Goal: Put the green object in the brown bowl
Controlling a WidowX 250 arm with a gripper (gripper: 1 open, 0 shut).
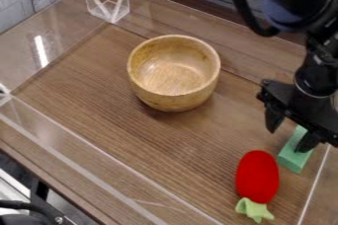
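Observation:
Next, I open my gripper, shift and take the green object nearer its middle [298, 151] before carrying it to the bowl, because my fingers straddle only its far end.
The green object [295, 157], a small flat light-green block, lies on the wooden table near the right edge. Directly over its far end hangs my black gripper [298, 130], open, with one finger on each side of the block's upper part. The jaws stand apart and the block rests on the table. The brown bowl [173, 71], round and made of light wood, sits empty at the middle of the table, to the left of the gripper and well apart from it.
A red strawberry-like toy [258, 177] with a green leafy tip lies just in front of the block, to its left. Clear acrylic walls [53, 135] ring the table. A clear plastic stand [106, 4] sits at the back left.

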